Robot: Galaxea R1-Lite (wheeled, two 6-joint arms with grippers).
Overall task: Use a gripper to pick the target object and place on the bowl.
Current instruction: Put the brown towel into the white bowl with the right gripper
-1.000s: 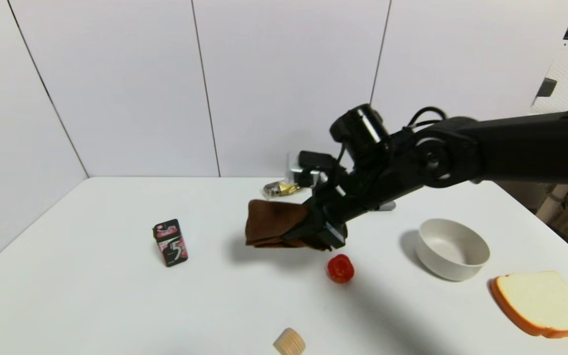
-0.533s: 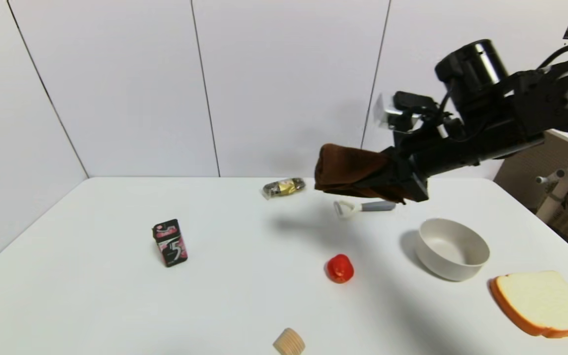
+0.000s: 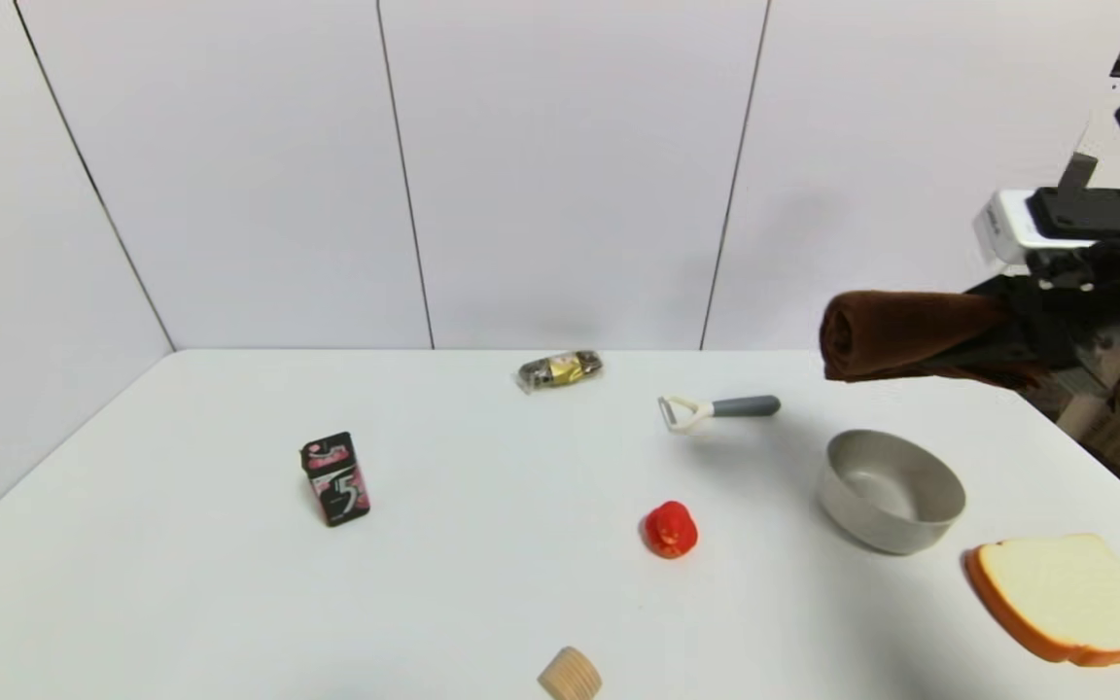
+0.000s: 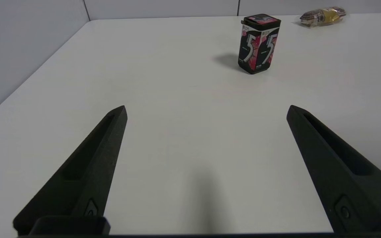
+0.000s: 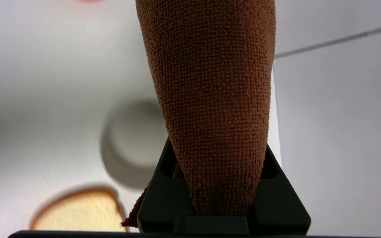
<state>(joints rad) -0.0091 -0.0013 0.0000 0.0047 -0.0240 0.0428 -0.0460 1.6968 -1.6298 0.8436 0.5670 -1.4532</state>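
My right gripper has the dark brown towel to place. Next, I lay it across the grey-beige bowl's rim (image 3: 920, 467) (image 5: 151, 152), opposite the small red toy.
My right gripper (image 3: 1017, 335) is shut on the dark brown folded towel (image 3: 905, 333) and holds it in the air at the far right, above and a little behind the grey-beige bowl (image 3: 892, 490). In the right wrist view the towel (image 5: 210, 89) fills the space between the jaws, and the bowl (image 5: 129, 142) shows below it. My left gripper (image 4: 207, 110) is open and empty, low over the table's near left part; it does not show in the head view.
On the white table (image 3: 482, 583) are a gum pack (image 3: 335, 478), a small red toy (image 3: 670, 530), a peeler (image 3: 716, 408), a wrapped snack (image 3: 560, 369), a ribbed beige piece (image 3: 570, 674) and a bread slice (image 3: 1070, 598) right of the bowl.
My right gripper has carried the towel from over the table's middle further up and to the right, to above the bowl. The bowl now lies in shadow.
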